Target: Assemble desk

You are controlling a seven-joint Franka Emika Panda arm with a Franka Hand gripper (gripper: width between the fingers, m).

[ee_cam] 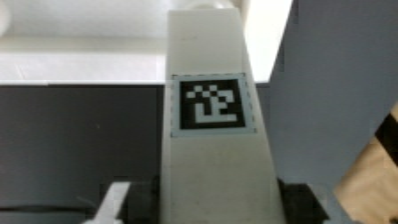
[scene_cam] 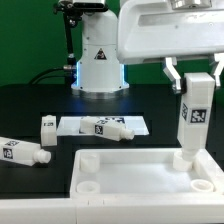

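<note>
My gripper has the white leg. It will let go of it upright in the tabletop's near corner socket [scene_cam: 203, 186], a little lower than where it holds the leg now.
The white tray-like tabletop [scene_cam: 140, 172] lies at the front with round corner sockets. My gripper [scene_cam: 194, 85] is shut on a white square leg [scene_cam: 193, 118] with a marker tag, holding it upright a little above the tabletop's near corner socket at the exterior view's right; its lower end is clear of the socket. In the wrist view the leg [ee_cam: 217, 120] fills the middle, running away from the fingers [ee_cam: 121, 200] toward the tabletop [ee_cam: 89, 50]. Three more legs lie on the table: one [scene_cam: 22, 151] at the left, one [scene_cam: 48, 127] short-looking behind it, one [scene_cam: 108, 128] on the marker board.
The marker board [scene_cam: 100, 125] lies flat on the black table behind the tabletop. The robot's white base [scene_cam: 98, 60] stands at the back with cables to its left. A white rim [scene_cam: 40, 205] runs along the front edge.
</note>
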